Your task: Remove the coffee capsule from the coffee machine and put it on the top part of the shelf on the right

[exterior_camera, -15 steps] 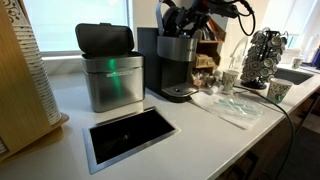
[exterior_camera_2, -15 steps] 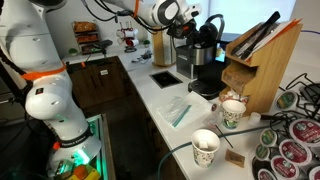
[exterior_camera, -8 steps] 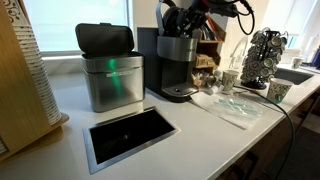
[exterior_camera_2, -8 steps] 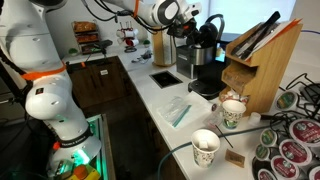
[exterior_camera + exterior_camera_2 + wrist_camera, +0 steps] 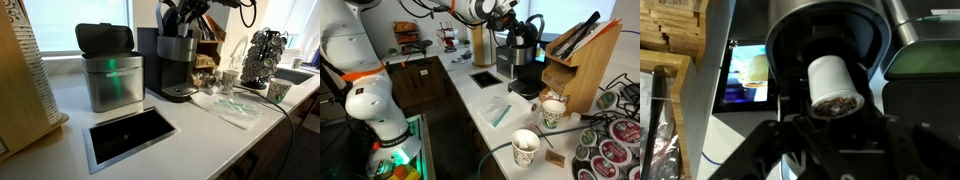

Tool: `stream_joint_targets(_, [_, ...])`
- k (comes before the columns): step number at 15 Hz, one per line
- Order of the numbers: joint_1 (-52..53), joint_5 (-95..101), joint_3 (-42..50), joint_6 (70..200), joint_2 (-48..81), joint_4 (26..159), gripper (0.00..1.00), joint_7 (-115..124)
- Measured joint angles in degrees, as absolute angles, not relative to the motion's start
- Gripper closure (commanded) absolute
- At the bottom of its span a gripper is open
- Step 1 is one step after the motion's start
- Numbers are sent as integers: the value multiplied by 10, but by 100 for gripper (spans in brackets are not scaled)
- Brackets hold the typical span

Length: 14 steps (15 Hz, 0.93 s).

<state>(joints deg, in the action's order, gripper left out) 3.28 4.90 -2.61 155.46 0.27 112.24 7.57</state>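
The robot's gripper should release the white coffee capsule on the packets atop the brown wooden shelf [image 5: 208,21] next to the coffee machine. The capsule is held just above the machine's chamber.
The black coffee machine [image 5: 178,62] [image 5: 525,62] stands on the counter with its lid raised. My gripper [image 5: 190,22] [image 5: 511,20] hangs just over its open top. In the wrist view the gripper [image 5: 833,113] is shut on the coffee capsule [image 5: 833,82], a white cup with a brown foil face, held just above the machine's round chamber [image 5: 830,40]. The brown wooden shelf [image 5: 209,45] [image 5: 575,62] stands right beside the machine. The white capsule can be seen in the gripper above the machine's chamber in both exterior views.
A steel bin [image 5: 108,75] with a black lid and green light stands on the machine's other side. A wire capsule carousel [image 5: 265,55], paper cups [image 5: 230,80] [image 5: 525,150] and a plastic packet [image 5: 230,108] share the counter. A rectangular recess [image 5: 130,135] sits near the front edge.
The jaws have closed on the capsule, and the gripper has risen slightly above the machine's open top.
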Motion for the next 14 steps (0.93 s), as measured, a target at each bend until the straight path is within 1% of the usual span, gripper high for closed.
stream_joint_targets(4, [27,74,-22,1552,-43,1144,72,111])
stream_joint_targets(6, [12,109,-18,1524,-85,1174,72,158])
stream_joint_targets(8, [-17,153,-16,1500,-131,1212,72,210])
stream_joint_targets(11, [-85,197,-15,1504,-184,1253,72,267])
stream_joint_targets(14, [-140,198,-8,1545,-185,1247,72,289])
